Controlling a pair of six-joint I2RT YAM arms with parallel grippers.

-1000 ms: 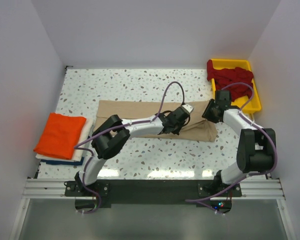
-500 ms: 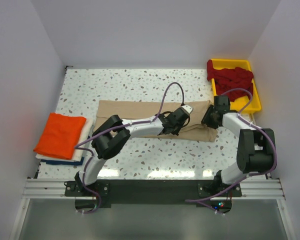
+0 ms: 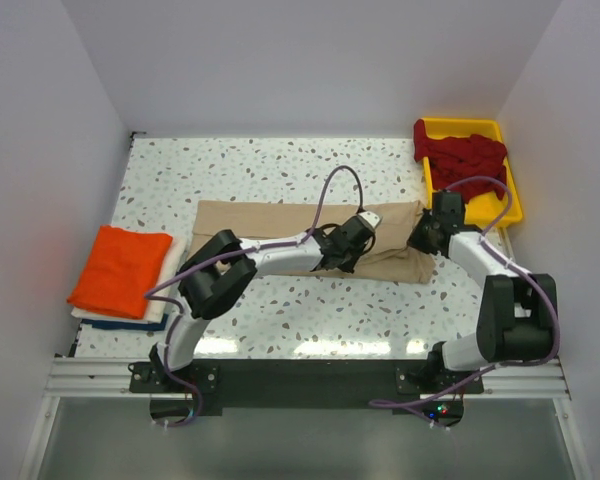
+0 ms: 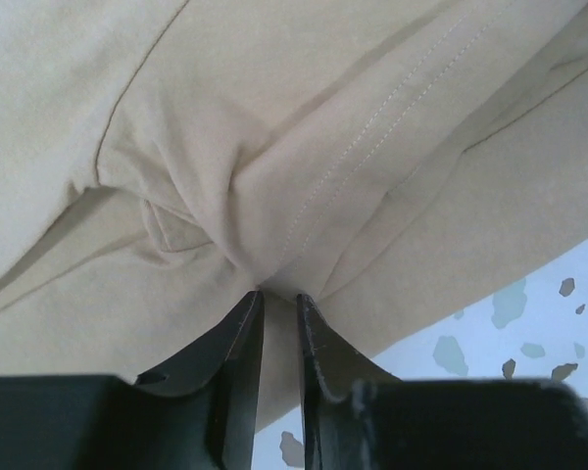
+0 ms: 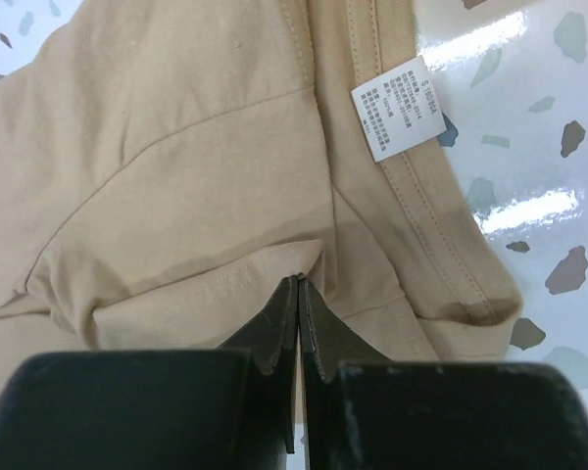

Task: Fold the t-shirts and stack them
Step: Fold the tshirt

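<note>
The stitched hem of the beige t-shirt lies short of the shirt's front edge. Next, my left gripper pinches the hem's bunched end (image 4: 292,262) before both grippers pull it to that edge.
A beige t-shirt (image 3: 280,222) lies partly folded across the middle of the table. My left gripper (image 3: 352,243) is shut on a bunched fold of this beige t-shirt (image 4: 274,147) near its right part. My right gripper (image 3: 423,236) is shut on a sleeve hem of the same shirt (image 5: 176,196) at its right end, by a white size label (image 5: 396,118). A folded bright orange t-shirt (image 3: 120,268) lies on a white and blue one (image 3: 165,300) at the left edge. Dark red t-shirts (image 3: 460,152) fill a tray.
A yellow plastic tray (image 3: 508,190) holding the dark red shirts stands at the back right corner, just behind my right arm. White walls close in the speckled table (image 3: 280,165) on three sides.
My right gripper has moved slightly right and toward the near edge with the shirt's end. My left gripper has barely moved at its fold.
</note>
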